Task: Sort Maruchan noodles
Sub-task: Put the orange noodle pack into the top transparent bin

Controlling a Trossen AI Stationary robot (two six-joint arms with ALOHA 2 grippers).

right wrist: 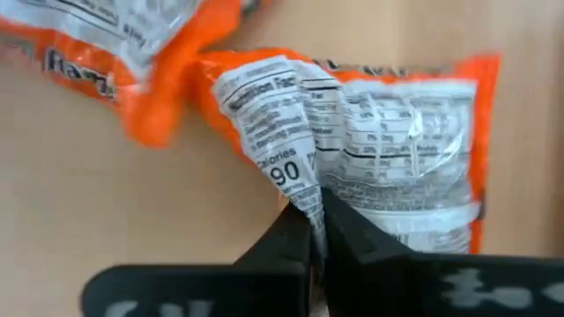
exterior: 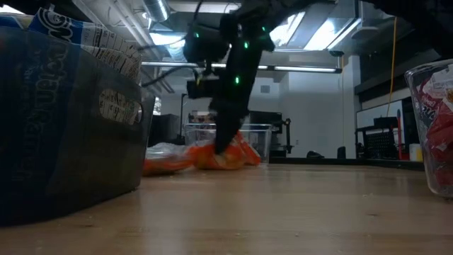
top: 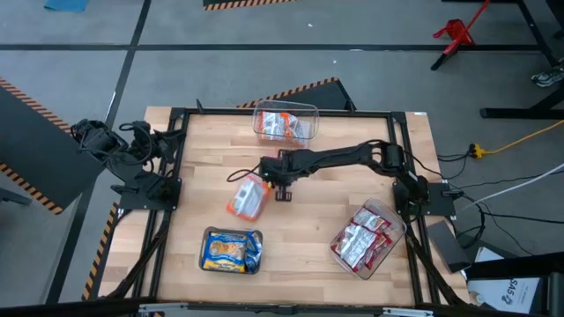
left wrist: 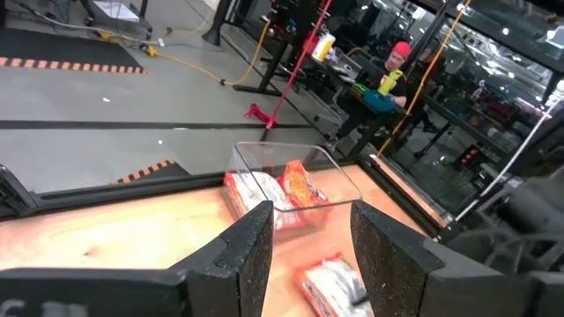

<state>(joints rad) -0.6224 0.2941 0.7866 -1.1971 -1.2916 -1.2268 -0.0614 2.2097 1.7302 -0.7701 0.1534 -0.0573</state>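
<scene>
Next, I release the noodle packet from my right gripper atop the orange packets in the far clear tub (top: 274, 122). The packet now lies near the table's middle.
Two loose orange-red Maruchan noodle packets (top: 248, 198) lie flat on the wooden table near its middle. My right gripper (top: 264, 180) reaches down onto the farther packet (right wrist: 370, 141) and is shut on it. The second packet (right wrist: 132, 53) lies beside it. My left gripper (left wrist: 308, 255) is held back at the table's left side, open with nothing between its fingers. A clear tub (top: 285, 122) at the far edge holds orange packets. Another tub (top: 232, 249) at the near left holds blue-and-yellow packets, and a third (top: 366, 238) at the near right holds red-and-white ones. My right gripper pinches a raised fold of the packet's wrapper (right wrist: 304, 189) between its two fingertips, on the printed label face near one edge. The fingers come from above, slanting down. The wrapper is puckered up at the pinch, while the packet (exterior: 230, 157) still lies on the table.
Bare wood lies between the three tubs. In the low view the blue-packet tub (exterior: 64, 120) stands close at the left and the red-packet tub (exterior: 433, 127) at the right. Black frame rails (top: 176, 141) run along the table's edges.
</scene>
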